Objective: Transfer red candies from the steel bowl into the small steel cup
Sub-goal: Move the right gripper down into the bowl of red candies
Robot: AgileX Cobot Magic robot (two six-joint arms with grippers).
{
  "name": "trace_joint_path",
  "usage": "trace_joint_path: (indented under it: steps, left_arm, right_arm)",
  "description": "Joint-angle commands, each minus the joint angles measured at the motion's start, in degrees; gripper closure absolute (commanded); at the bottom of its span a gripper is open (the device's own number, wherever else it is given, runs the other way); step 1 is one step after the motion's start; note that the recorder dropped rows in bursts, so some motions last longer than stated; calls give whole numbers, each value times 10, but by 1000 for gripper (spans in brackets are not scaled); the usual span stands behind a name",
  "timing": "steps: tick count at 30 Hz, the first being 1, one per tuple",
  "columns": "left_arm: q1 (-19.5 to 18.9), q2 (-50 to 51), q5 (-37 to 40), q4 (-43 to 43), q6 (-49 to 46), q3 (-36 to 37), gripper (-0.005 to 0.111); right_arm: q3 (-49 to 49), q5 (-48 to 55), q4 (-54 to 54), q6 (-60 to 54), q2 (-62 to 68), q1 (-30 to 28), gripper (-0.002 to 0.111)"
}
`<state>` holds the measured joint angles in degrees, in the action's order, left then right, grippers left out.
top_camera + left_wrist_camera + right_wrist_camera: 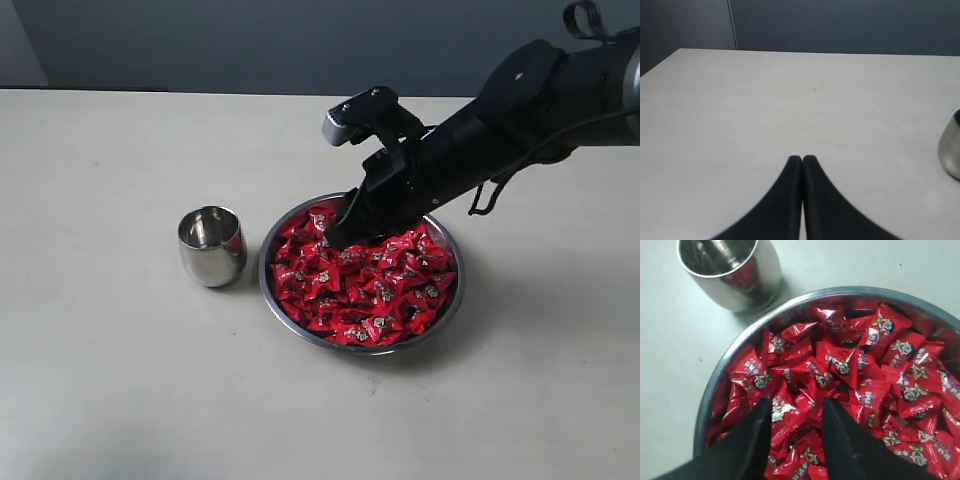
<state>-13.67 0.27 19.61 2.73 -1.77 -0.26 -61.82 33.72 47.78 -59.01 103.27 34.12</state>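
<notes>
Next, my right gripper should close on a red candy (327, 281) in the half of the steel bowl nearest the small steel cup.
A wide steel bowl (447, 306) (742, 342) sits mid-table, heaped with red candies (365, 280) (840, 365). Just left of it stands the small steel cup (211, 245) (735, 270) (951, 150), upright, with nothing showing inside but reflections. My right gripper (338, 236) (797, 407) hovers above the bowl's back left part, its jaws open, the tips still well above the candies with several wrappers showing below through the gap. Nothing is pinched between them. My left gripper (802, 159) is shut and empty above bare table, with the cup at the edge of its view.
The pale table (110, 370) spreads around bowl and cup. A dark wall (250, 40) runs along the table's far edge. The right arm (520, 120) slants in from the upper right above the bowl.
</notes>
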Motion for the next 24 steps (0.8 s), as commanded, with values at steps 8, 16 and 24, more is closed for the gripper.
trace_joint_path:
  steps: [8,16,24]
  left_arm:
    - [5,-3,-5,-1,1,3,106]
    - [5,-3,-5,-1,1,3,106]
    - [5,-3,-5,-1,1,3,106]
  right_arm:
    - [-106,15,-111,284,62,8,70]
    - [-136,52,-214,370,100,25,70]
    - [-139,58,-274,397,112,63,70]
